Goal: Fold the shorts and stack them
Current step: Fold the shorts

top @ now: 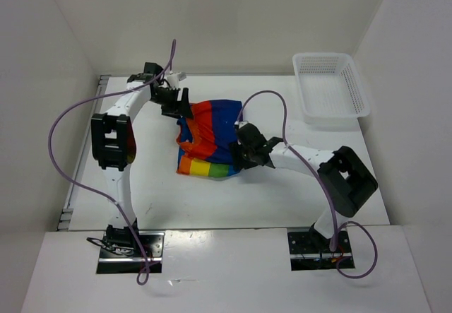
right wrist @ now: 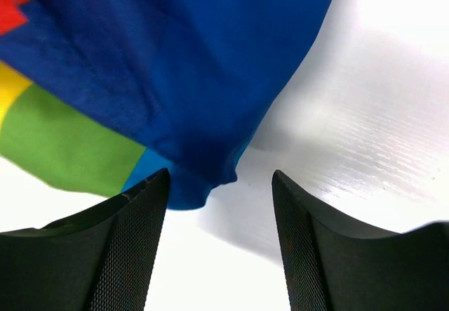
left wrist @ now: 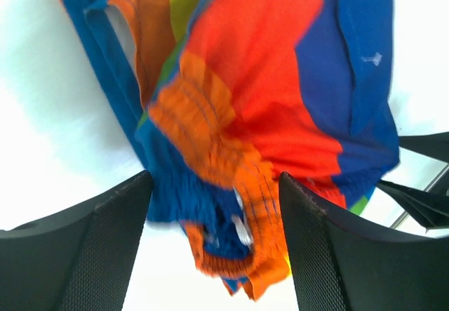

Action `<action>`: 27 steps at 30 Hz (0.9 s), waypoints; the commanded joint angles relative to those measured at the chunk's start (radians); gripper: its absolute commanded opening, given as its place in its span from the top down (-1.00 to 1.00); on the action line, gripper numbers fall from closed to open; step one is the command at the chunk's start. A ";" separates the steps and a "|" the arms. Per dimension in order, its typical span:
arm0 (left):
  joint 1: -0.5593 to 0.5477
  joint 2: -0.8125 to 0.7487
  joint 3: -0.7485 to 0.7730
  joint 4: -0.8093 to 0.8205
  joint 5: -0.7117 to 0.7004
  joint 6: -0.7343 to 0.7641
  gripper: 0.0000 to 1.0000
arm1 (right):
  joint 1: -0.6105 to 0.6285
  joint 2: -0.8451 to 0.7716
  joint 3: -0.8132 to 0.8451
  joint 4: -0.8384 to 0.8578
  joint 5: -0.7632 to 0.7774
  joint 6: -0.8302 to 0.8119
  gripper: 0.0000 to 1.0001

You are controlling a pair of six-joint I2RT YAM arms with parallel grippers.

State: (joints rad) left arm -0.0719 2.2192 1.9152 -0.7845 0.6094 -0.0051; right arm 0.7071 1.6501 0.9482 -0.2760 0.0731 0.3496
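The shorts' waistband is bunched and their blue corner is loose, so my right gripper should pinch that blue corner (right wrist: 198, 182) while my left gripper pulls the waistband straight.
The rainbow-striped shorts (top: 208, 138) lie bunched in the middle of the white table (top: 148, 186). My left gripper (top: 181, 108) is at their far left corner. In the left wrist view it (left wrist: 215, 177) stands open, and the gathered orange and blue waistband (left wrist: 238, 184) lies loose and blurred between the fingers. My right gripper (top: 245, 152) is at the shorts' right edge. In the right wrist view it (right wrist: 219, 174) is open, with a blue fold of the shorts (right wrist: 182, 79) ending by the left fingertip (right wrist: 151, 199) and bare table between the jaws.
A white mesh basket (top: 330, 87) stands at the back right corner of the table. White walls close in the table on the left, back and right. Purple cables loop from both arms.
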 commanded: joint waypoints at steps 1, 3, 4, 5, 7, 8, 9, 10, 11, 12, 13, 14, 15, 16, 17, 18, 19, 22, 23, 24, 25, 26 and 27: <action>0.024 -0.191 -0.024 -0.002 0.029 0.005 -0.59 | 0.000 -0.104 -0.003 0.012 0.001 -0.023 -0.32; 0.011 -0.251 -0.059 -0.016 0.000 0.005 -0.59 | 0.000 -0.104 -0.003 0.021 0.001 -0.023 -0.32; -0.017 -0.292 -0.102 -0.041 -0.017 0.005 -0.59 | 0.000 -0.087 -0.003 0.021 0.001 -0.023 -0.32; -0.031 -0.303 -0.122 -0.062 -0.058 0.005 -0.59 | 0.000 -0.073 0.007 0.021 0.001 -0.012 -0.32; -0.067 -0.303 -0.159 -0.123 -0.092 0.005 -0.57 | 0.000 -0.029 0.021 0.009 0.001 0.000 -0.32; -0.068 -0.303 -0.216 -0.124 -0.103 0.005 -0.57 | 0.000 -0.013 0.021 0.000 0.001 0.000 -0.32; -0.068 -0.303 -0.252 -0.124 -0.117 0.005 -0.57 | 0.000 -0.001 0.033 0.000 0.001 0.000 -0.32; -0.078 -0.293 -0.281 -0.124 -0.117 0.005 -0.57 | 0.000 0.017 0.034 0.000 -0.012 0.000 -0.32; -0.078 -0.293 -0.330 -0.124 -0.126 0.005 -0.57 | 0.000 0.017 0.044 0.000 -0.021 0.000 -0.32; -0.089 -0.280 -0.349 -0.124 -0.126 0.005 -0.57 | 0.000 0.026 0.044 0.000 -0.021 0.000 -0.32; -0.101 -0.270 -0.367 -0.090 -0.164 0.005 -0.57 | 0.000 0.027 0.044 0.000 -0.021 0.000 -0.32; -0.101 -0.270 -0.383 -0.069 -0.178 0.005 -0.59 | 0.000 0.027 0.044 0.009 -0.032 0.000 -0.32; -0.101 -0.260 -0.393 -0.050 -0.187 0.005 -0.59 | 0.000 0.027 0.044 0.009 -0.032 0.000 -0.32; -0.111 -0.250 -0.393 -0.023 -0.197 0.005 -0.59 | 0.000 0.036 0.044 0.009 -0.032 0.000 -0.32; -0.111 -0.250 -0.393 -0.010 -0.210 0.005 -0.59 | 0.000 0.036 0.044 0.009 -0.032 0.000 -0.32; -0.111 -0.240 -0.384 0.010 -0.221 0.005 -0.59 | 0.000 0.036 0.044 0.009 -0.032 0.000 -0.32; -0.121 -0.240 -0.384 0.010 -0.221 0.005 -0.59 | 0.000 0.046 0.044 0.009 -0.032 0.000 -0.32; -0.131 -0.231 -0.384 0.019 -0.211 0.005 -0.49 | 0.000 0.056 0.035 0.018 -0.051 0.000 -0.32; -0.143 -0.231 -0.399 0.019 -0.211 0.005 -0.33 | 0.000 0.056 0.035 0.018 -0.062 0.009 -0.32; -0.152 -0.221 -0.410 0.019 -0.211 0.005 -0.25 | 0.000 0.066 0.035 0.027 -0.062 0.018 -0.32; -0.152 -0.220 -0.423 0.019 -0.220 0.005 -0.17 | 0.000 0.066 0.035 0.027 -0.062 0.019 -0.32; -0.152 -0.220 -0.435 0.010 -0.220 0.005 -0.10 | 0.000 0.066 0.035 0.027 -0.062 0.019 -0.32; -0.152 -0.220 -0.458 0.010 -0.220 0.005 0.06 | 0.000 0.066 0.035 0.037 -0.071 0.019 -0.32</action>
State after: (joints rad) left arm -0.2127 2.0029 1.4971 -0.7769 0.3923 -0.0063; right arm 0.7071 1.7042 0.9577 -0.2718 0.0181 0.3515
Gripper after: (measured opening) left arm 0.510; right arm 0.658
